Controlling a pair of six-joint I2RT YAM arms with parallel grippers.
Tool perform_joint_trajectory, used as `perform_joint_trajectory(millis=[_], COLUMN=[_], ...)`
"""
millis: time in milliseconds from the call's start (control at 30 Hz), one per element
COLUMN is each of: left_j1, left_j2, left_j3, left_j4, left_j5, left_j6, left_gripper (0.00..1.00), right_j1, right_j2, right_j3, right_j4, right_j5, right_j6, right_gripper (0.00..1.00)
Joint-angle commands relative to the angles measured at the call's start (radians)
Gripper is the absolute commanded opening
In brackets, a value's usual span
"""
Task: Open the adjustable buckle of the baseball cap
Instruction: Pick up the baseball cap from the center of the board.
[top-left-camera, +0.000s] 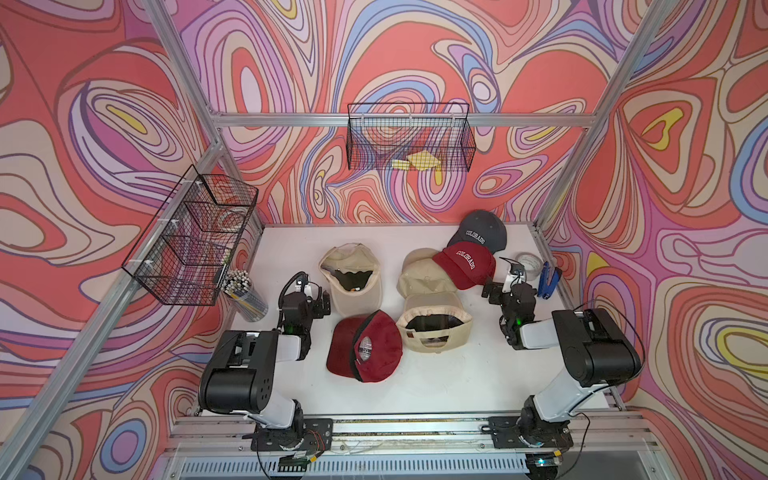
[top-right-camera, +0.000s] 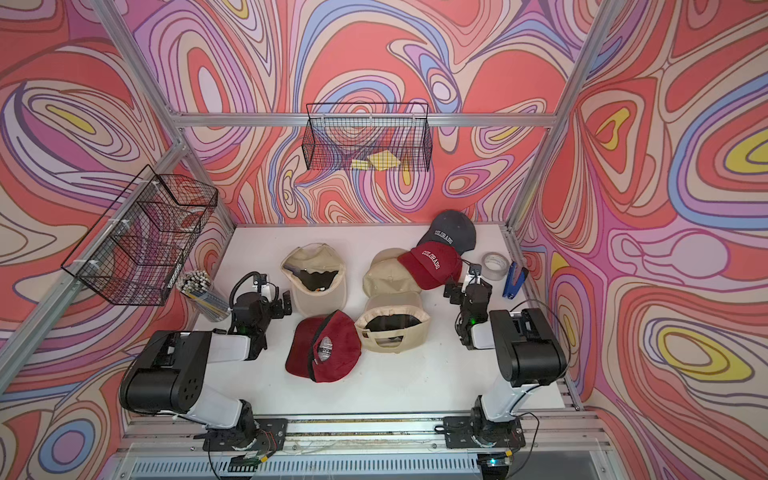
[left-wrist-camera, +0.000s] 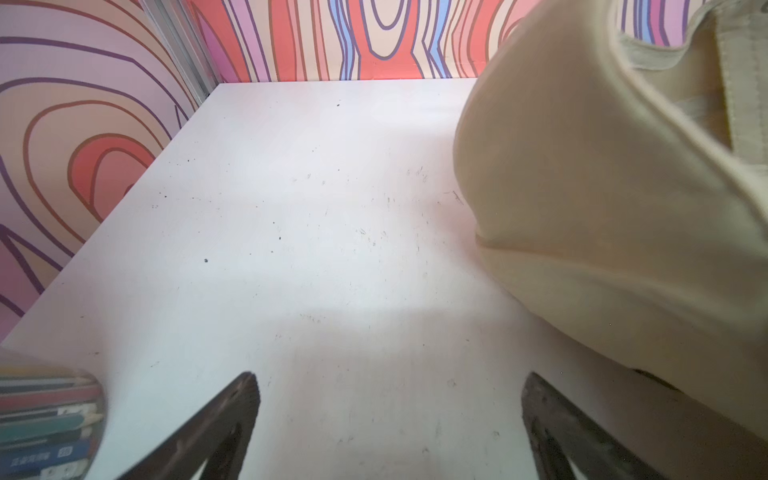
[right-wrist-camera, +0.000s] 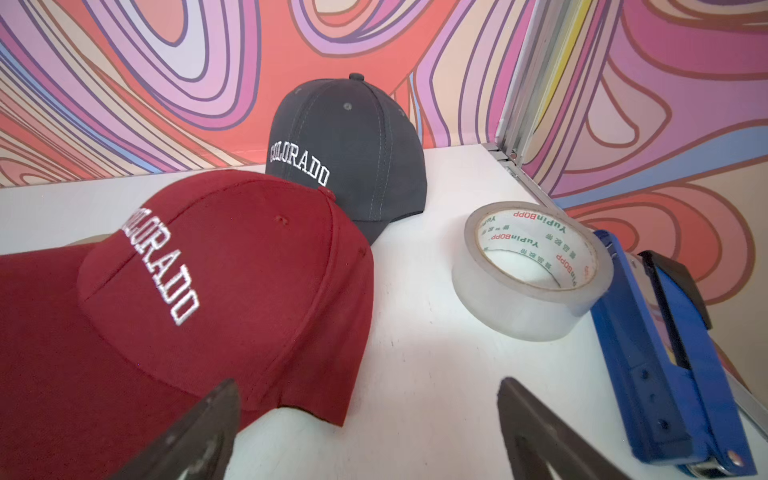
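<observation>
The upturned beige cap must be lifted. So I should close my left gripper on its side rim (top-left-camera: 330, 284), close to the cap's visor.
Several baseball caps lie on the white table (top-left-camera: 436, 386). At the front a beige cap (top-left-camera: 434, 328) shows its rear opening and strap (top-left-camera: 432, 351); I cannot make out a buckle. Beside it lies a maroon cap (top-left-camera: 365, 347), its rear opening up. Farther back are an upturned beige cap (top-left-camera: 351, 278), another beige cap (top-left-camera: 419, 270), a maroon COLORADO cap (right-wrist-camera: 208, 291) and a grey COLORADO cap (right-wrist-camera: 349, 149). My left gripper (left-wrist-camera: 390, 376) stands open and empty beside the upturned beige cap (left-wrist-camera: 602, 187). My right gripper (right-wrist-camera: 369, 381) is open at the maroon COLORADO cap's rear edge.
A clear cup of pencils (top-left-camera: 245, 293) stands left of my left arm. A tape roll (right-wrist-camera: 532, 270) and a blue stapler (right-wrist-camera: 665, 353) lie by the right wall. Wire baskets hang on the left wall (top-left-camera: 191, 245) and back wall (top-left-camera: 409, 137).
</observation>
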Motion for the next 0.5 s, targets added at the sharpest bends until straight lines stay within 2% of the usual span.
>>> perform_joint_trajectory(millis=[0, 467], left_j1=[-0.003, 0.008], left_j2=[0.006, 0.005], left_j3=[0.013, 0.022], left_j4=[0.039, 0.022], left_j5=[0.004, 0.014], left_j6=[0.021, 0.012], left_gripper=[0.99, 0.99], right_j1=[-0.002, -0.002], right_j2=[0.016, 0.017], right_j3=[0.013, 0.014], right_j4=[0.013, 0.012], right_j5=[0.01, 0.009], right_j6=[-0.004, -0.004], right_gripper=[0.98, 0.98])
